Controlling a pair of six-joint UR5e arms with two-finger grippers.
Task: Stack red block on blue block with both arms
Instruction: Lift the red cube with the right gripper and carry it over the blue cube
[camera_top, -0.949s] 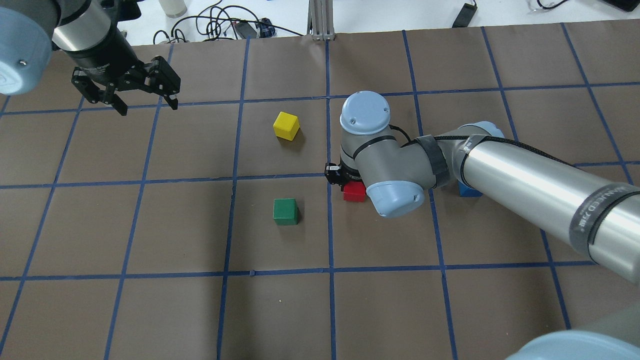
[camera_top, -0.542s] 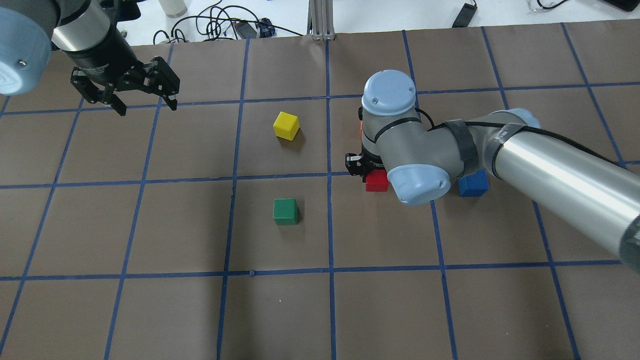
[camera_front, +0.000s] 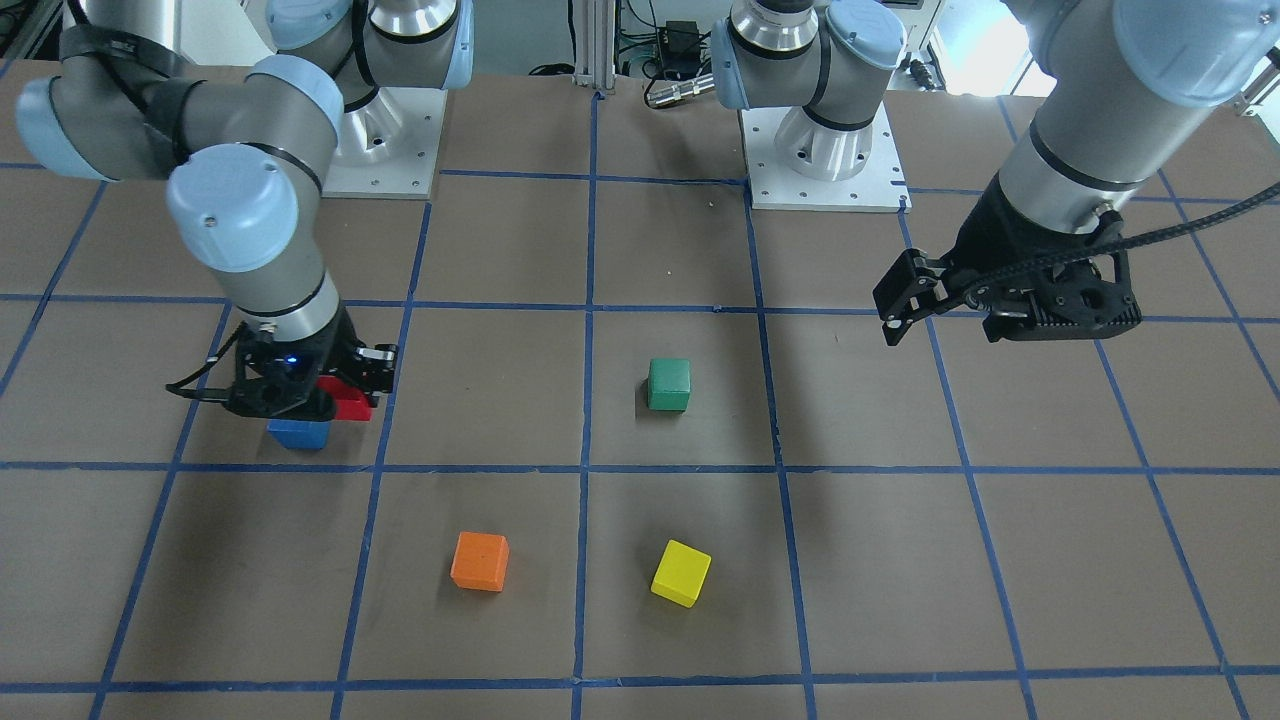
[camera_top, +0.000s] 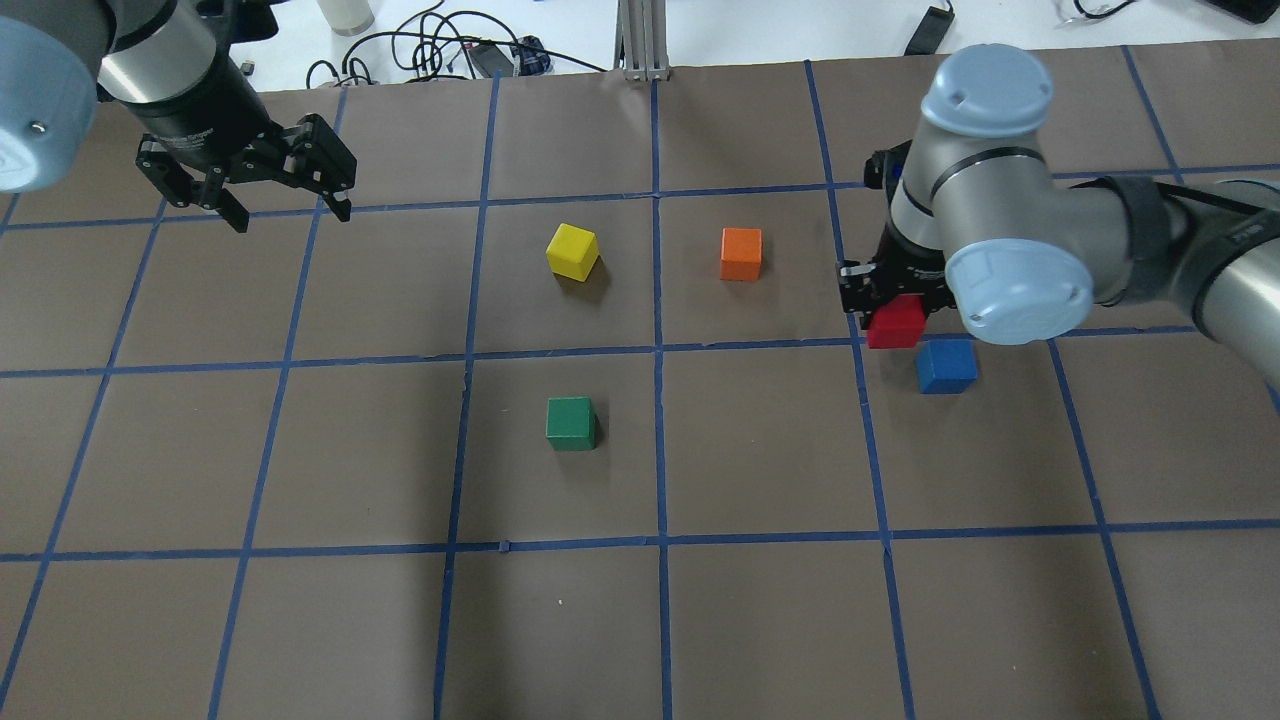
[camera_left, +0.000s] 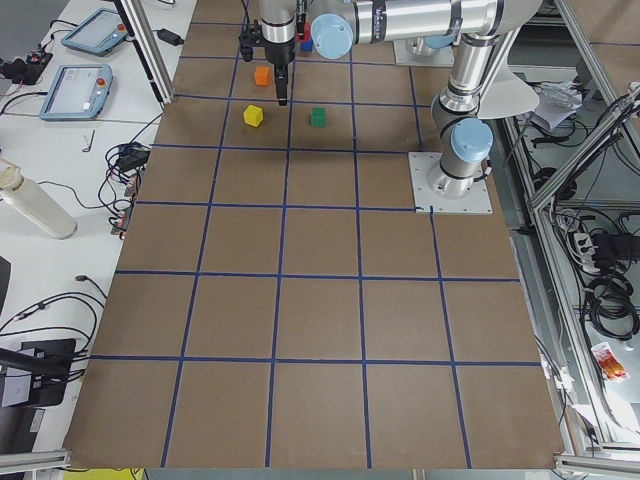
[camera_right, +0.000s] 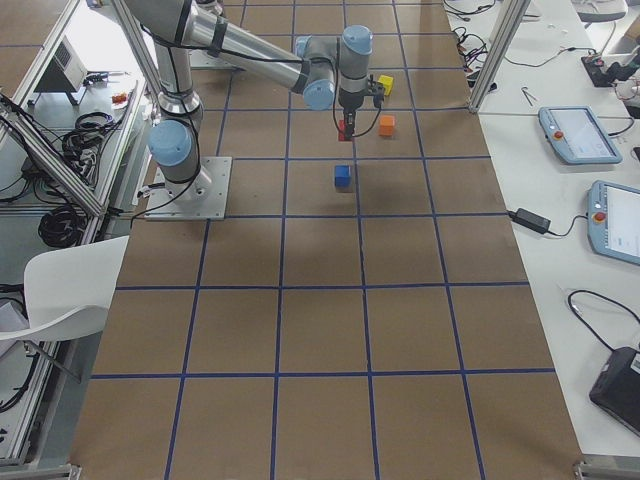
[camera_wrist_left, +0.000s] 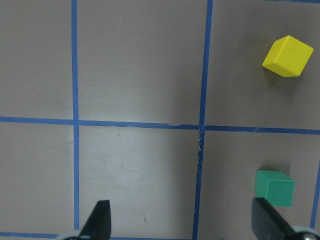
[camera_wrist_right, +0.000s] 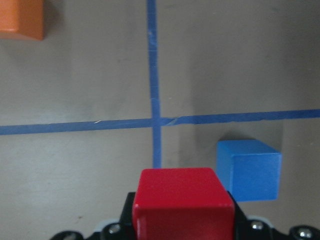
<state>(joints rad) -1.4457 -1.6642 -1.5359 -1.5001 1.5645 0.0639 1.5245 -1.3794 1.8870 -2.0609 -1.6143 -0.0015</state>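
I will use my right gripper to place the red block, now hanging beside the blue block, on the top side of the blue block (camera_front: 287, 416) (camera_wrist_right: 255, 176).
My right gripper (camera_top: 893, 312) is shut on the red block (camera_top: 895, 325) and holds it above the table, a little up and left of the blue block (camera_top: 946, 366). In the right wrist view the red block (camera_wrist_right: 182, 202) sits between the jaws, with the blue block (camera_wrist_right: 248, 169) on the table just to its right. In the front view the red block (camera_front: 345, 399) hangs beside the blue block (camera_front: 298, 433). My left gripper (camera_top: 283, 203) is open and empty, high over the far left of the table.
An orange cube (camera_top: 741, 253), a yellow cube (camera_top: 572, 250) and a green cube (camera_top: 571, 422) stand apart on the brown gridded mat (camera_top: 640, 620). Cables and a bottle lie beyond the far edge.
My right arm has carried the red block to the right and further away, from beside the green cube's square to next to the blue block. The orange cube is now uncovered. The left arm barely moved.
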